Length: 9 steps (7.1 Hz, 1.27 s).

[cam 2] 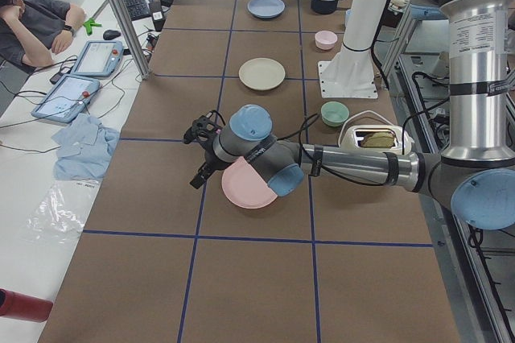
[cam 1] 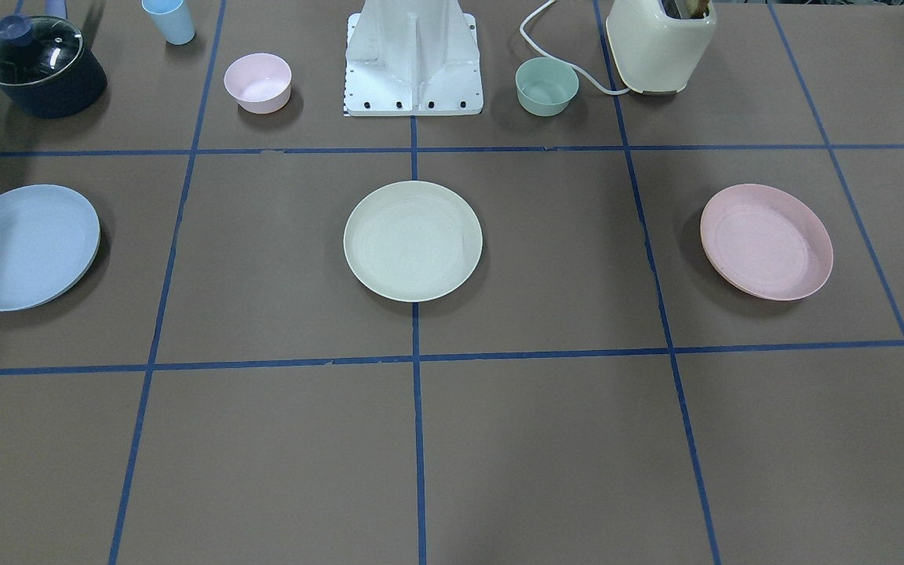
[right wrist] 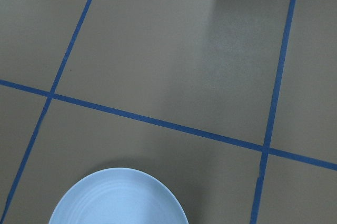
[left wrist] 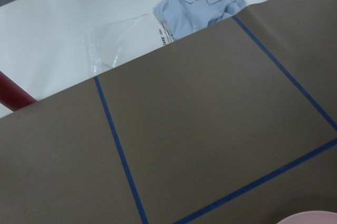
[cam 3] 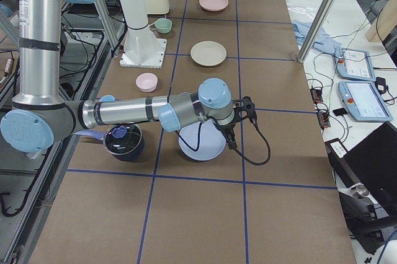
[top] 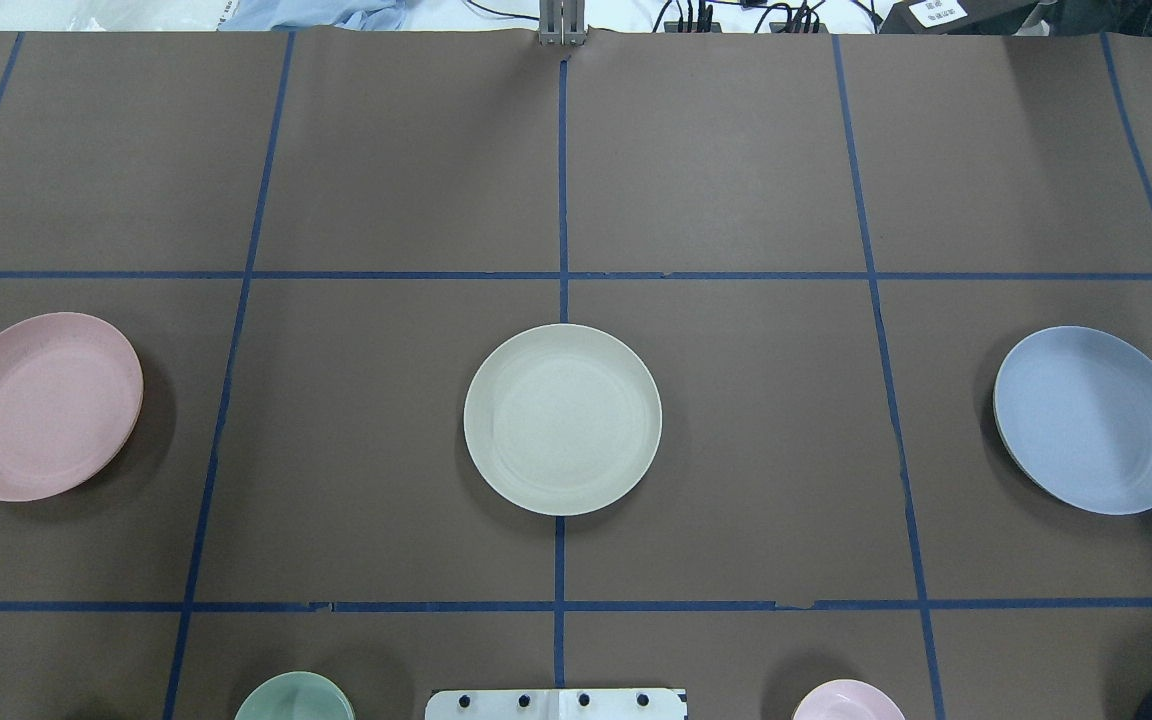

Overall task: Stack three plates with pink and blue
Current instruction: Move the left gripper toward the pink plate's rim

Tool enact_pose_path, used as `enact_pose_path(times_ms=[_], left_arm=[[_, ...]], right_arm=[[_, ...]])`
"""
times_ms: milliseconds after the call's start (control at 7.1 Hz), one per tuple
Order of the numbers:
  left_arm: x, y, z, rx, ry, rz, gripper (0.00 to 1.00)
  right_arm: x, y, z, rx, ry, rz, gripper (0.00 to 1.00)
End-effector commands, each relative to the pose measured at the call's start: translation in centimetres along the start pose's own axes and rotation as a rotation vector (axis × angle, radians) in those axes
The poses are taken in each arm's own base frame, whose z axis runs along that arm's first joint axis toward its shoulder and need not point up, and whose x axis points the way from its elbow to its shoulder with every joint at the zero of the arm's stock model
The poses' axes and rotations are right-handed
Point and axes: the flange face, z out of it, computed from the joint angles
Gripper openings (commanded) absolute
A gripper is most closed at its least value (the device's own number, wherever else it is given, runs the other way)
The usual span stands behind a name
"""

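Next, I grab the outer rim (cam 1: 831, 246) of the pink plate with my left gripper, on the side farthest from the cream plate.
Three plates lie apart in a row on the brown table: the light blue plate (cam 1: 24, 246) (top: 1093, 419), the cream plate (cam 1: 413, 241) (top: 562, 419) in the middle, and the pale pink plate (cam 1: 766, 242) (top: 41, 405). My left gripper (cam 2: 199, 175) hangs beyond the pink plate's (cam 2: 245, 186) outer edge. My right gripper (cam 3: 231, 142) hangs at the blue plate's (cam 3: 201, 143) outer edge. Both show only in the side views, and both are open. The wrist views catch only a plate rim, pink (left wrist: 310, 217) and blue (right wrist: 118, 197).
Along the robot's side stand a dark pot with a glass lid (cam 1: 40, 67), a light blue cup (cam 1: 169, 20), a small pink bowl (cam 1: 257, 82), the white robot base (cam 1: 413, 63), a mint bowl (cam 1: 547, 86) and a cream toaster (cam 1: 660, 43). An operator (cam 2: 32, 21) sits beside the table.
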Motion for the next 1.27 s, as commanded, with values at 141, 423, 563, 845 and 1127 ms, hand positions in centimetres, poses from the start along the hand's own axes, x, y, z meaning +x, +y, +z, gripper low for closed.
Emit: enact_pose_path(times_ms=[141, 423, 563, 845, 1127], left_arm=[[2.4, 9.8, 9.1, 0.021, 0.02, -0.168, 1.0], [3.5, 13.7, 12.4, 0.015, 0.038, -0.247, 1.0], [3.5, 14.7, 13.4, 0.018, 0.023, -0.256, 1.0], [4.7, 15.7, 14.5, -0.005, 0.028, -0.31, 0.7], [5.4, 16.1, 15.0, -0.023, 0.038, -0.301, 0.24]], right_arm=[[-2.1, 0.4, 3.4, 0.015, 0.084, 0.041, 1.0], [-2.1, 0.4, 3.4, 0.016, 0.086, 0.041, 1.0], [-2.2, 0.4, 3.3, 0.016, 0.084, 0.04, 1.0], [-2.1, 0.4, 3.3, 0.016, 0.083, 0.042, 1.0], [-2.2, 0.4, 3.4, 0.015, 0.084, 0.041, 1.0]])
